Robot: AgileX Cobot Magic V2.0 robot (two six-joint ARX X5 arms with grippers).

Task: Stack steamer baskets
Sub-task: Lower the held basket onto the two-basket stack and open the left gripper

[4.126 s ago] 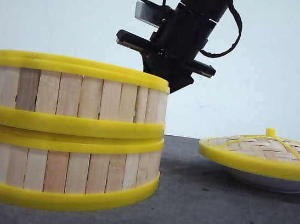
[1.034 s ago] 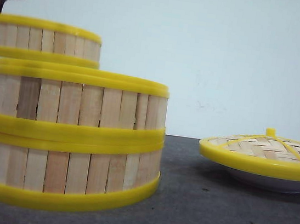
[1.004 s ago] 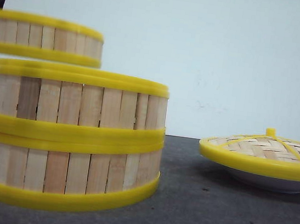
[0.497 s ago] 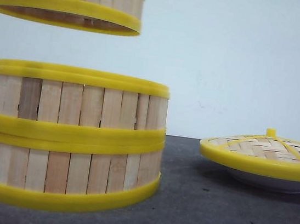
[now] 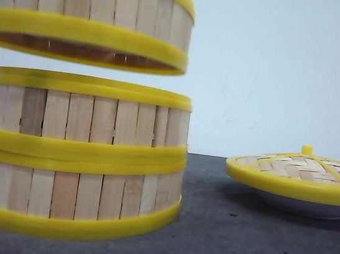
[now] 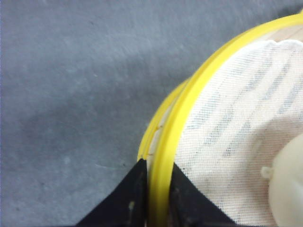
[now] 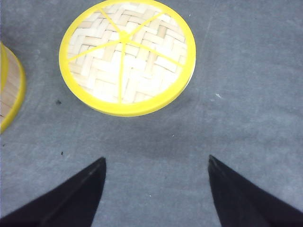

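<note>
The robot's left gripper will release the hanging steamer basket onto the top yellow rim of the stacked steamer baskets (image 5: 88,83).
Two steamer baskets stand stacked on the table at the left, the upper one (image 5: 83,115) on the lower one (image 5: 73,192). A third steamer basket (image 5: 85,9) hangs in the air above them, a clear gap under it, its right side short of the stack's right side. My left gripper (image 6: 157,163) is shut on that basket's yellow rim (image 6: 189,101), one finger inside and one outside. A white cloth (image 6: 236,132) lines the basket. My right gripper (image 7: 156,158) is open over bare table. Neither gripper shows in the front view.
A domed woven lid (image 5: 299,172) with a yellow rim rests on a white plate (image 5: 304,206) at the right, also seen from above as the lid (image 7: 127,56). A pale rounded lump (image 6: 289,189) lies in the held basket. The dark grey table (image 5: 235,248) spreads between stack and lid.
The held basket rose from behind the stack's left side, then came rightward and a little lower, over the stack. The right arm, seen over the stack four seconds ago, has left the front view.
</note>
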